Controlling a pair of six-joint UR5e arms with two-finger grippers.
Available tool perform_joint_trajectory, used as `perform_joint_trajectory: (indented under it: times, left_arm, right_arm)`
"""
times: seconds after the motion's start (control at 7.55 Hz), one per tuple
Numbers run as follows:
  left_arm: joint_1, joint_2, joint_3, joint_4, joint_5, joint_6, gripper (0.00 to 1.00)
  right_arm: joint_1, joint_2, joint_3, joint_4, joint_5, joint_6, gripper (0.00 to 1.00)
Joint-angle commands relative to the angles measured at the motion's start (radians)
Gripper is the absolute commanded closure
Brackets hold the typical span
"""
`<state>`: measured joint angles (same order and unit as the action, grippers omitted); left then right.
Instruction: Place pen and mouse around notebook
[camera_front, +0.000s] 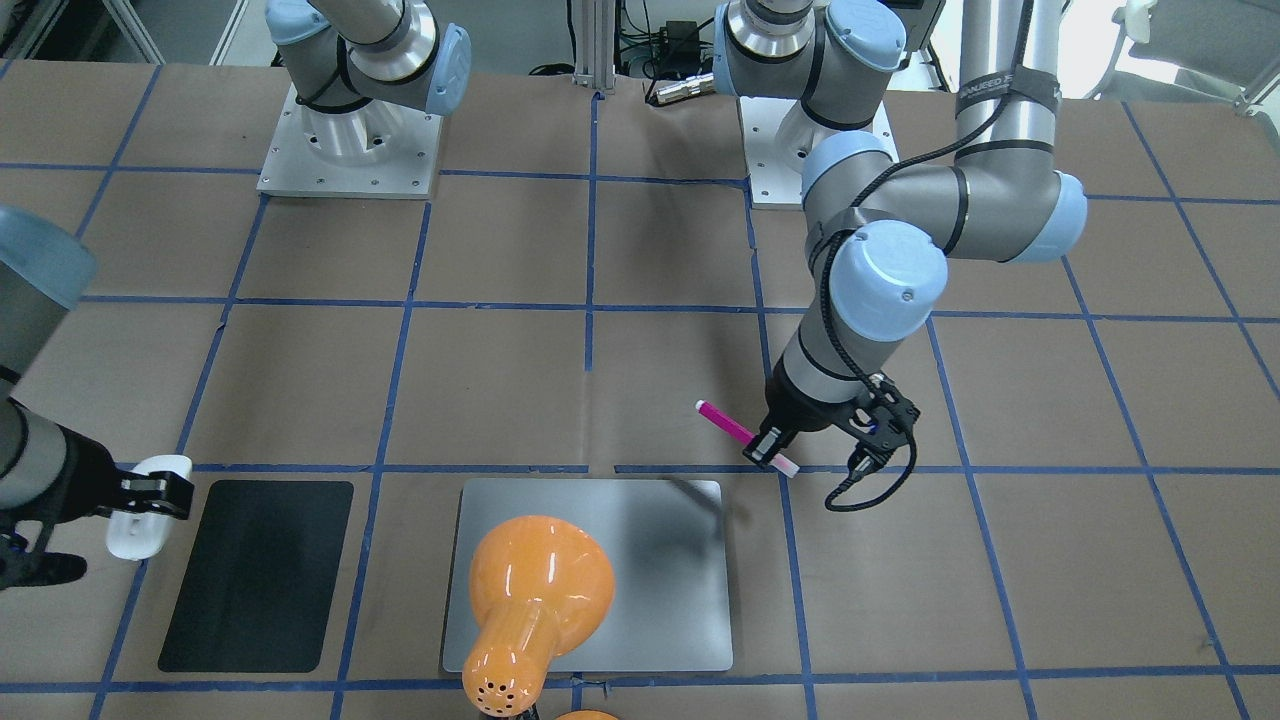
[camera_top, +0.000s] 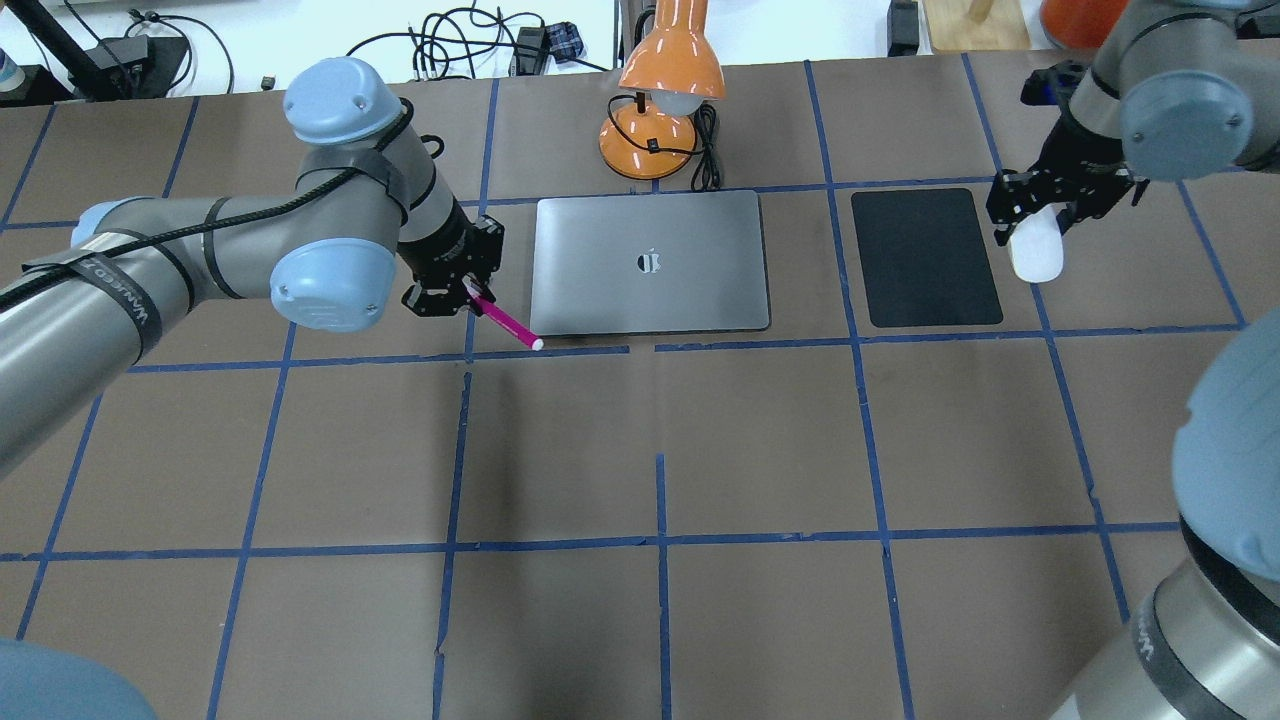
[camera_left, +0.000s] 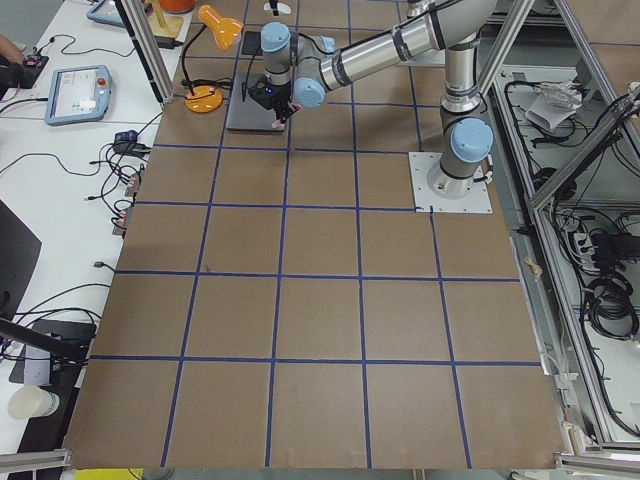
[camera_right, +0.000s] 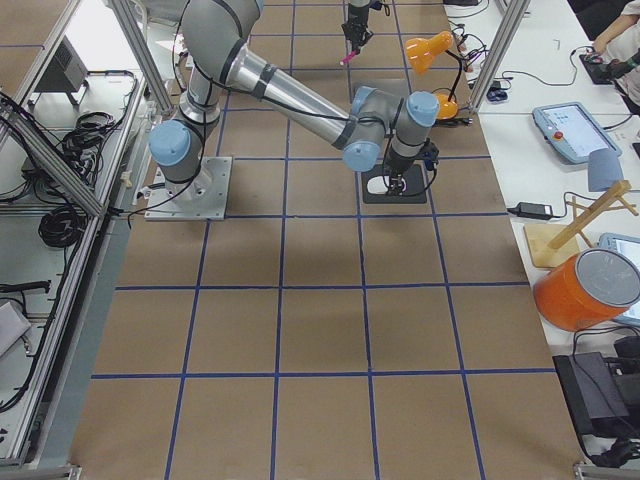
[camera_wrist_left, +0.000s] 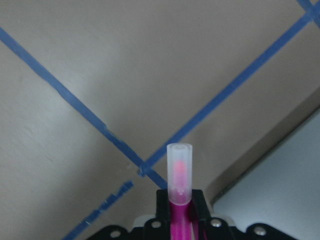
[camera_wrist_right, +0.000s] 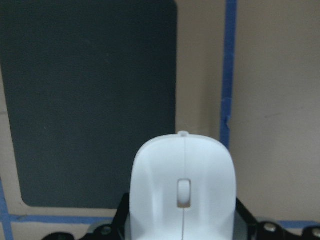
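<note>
I should let go of the pink pen with my left gripper between the notebook's near edge and the blue tape's loose end (camera_front: 588, 409).
The silver-grey notebook (camera_top: 600, 285) lies flat at the far middle of the table, also seen in the front view (camera_front: 670, 570). My left gripper (camera_top: 468, 292) is shut on the pink pen (camera_top: 507, 326), which is tilted and points at the notebook's near left corner. In the left wrist view the pen's pale cap (camera_wrist_left: 179, 170) stands over blue tape beside the notebook's corner (camera_wrist_left: 285, 195). My right gripper (camera_top: 1035, 208) is shut on the white mouse (camera_top: 1037, 256), just right of the black pad (camera_top: 925, 255). The right wrist view shows the mouse (camera_wrist_right: 182, 185) beside the pad's edge (camera_wrist_right: 90, 100).
An orange desk lamp (camera_top: 660, 100) stands behind the notebook, and its head overhangs the notebook in the front view (camera_front: 535, 590). Blue tape lines grid the brown table. Cables lie along the far edge.
</note>
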<state>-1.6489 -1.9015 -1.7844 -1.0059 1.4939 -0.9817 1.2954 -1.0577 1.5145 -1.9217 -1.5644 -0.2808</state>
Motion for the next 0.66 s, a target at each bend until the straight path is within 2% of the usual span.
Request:
perform_joint_trajectory:
  times: [0.0, 0.4, 0.53]
  left_arm:
    - [-0.104, -0.027, -0.007, 0.007, -0.011, -0.178, 1.00]
    - [-0.198, -0.085, 0.006, 0.023, -0.014, -0.383, 1.00]
    - [-0.206, -0.102, 0.004, 0.082, -0.015, -0.443, 1.00]
  right_arm:
    - [0.111, 0.053, -0.014, -0.008, 0.014, 0.156, 0.78]
    - [0.128, 0.104, -0.014, -0.017, 0.014, 0.152, 0.77]
    - [0.127, 0.108, -0.031, -0.023, 0.012, 0.155, 0.76]
